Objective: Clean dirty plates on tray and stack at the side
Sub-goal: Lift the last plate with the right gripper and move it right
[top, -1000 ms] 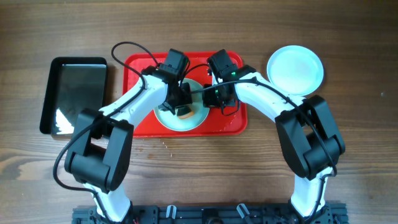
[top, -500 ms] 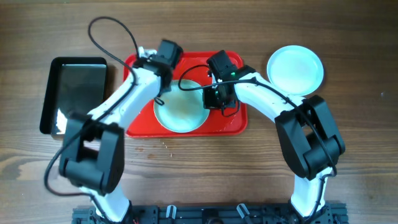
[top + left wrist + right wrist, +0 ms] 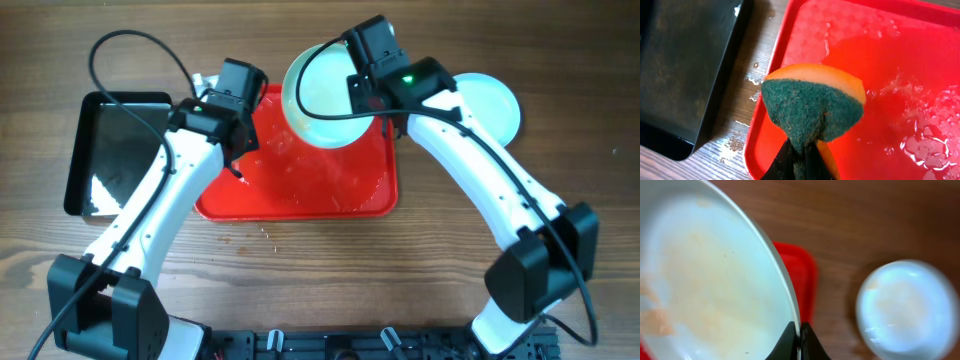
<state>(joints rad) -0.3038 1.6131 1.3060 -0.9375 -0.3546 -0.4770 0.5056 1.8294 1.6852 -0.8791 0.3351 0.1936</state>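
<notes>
I should use my right gripper to set the pale mint plate down on top of the plate lying on the bare table [image 3: 484, 108] [image 3: 906, 310].
My right gripper [image 3: 352, 102] is shut on the rim of a pale mint plate [image 3: 325, 92] and holds it lifted above the far edge of the red tray [image 3: 300, 195]. In the right wrist view the jaws [image 3: 799, 339] pinch the plate's rim [image 3: 715, 295]. Another plate [image 3: 495, 105] lies on the table at the right; it also shows in the right wrist view [image 3: 907, 310]. My left gripper [image 3: 238, 160] is shut on a green and orange sponge [image 3: 812, 107] above the tray's left edge [image 3: 760, 145]. The tray's surface is wet.
A glossy black tray [image 3: 115, 150] lies on the table left of the red tray, also seen in the left wrist view [image 3: 685, 75]. Water drops lie on the wood between the two trays.
My right gripper has lifted the plate off the red tray and carried it up and away. My left gripper has moved left with the sponge to the tray's left edge.
</notes>
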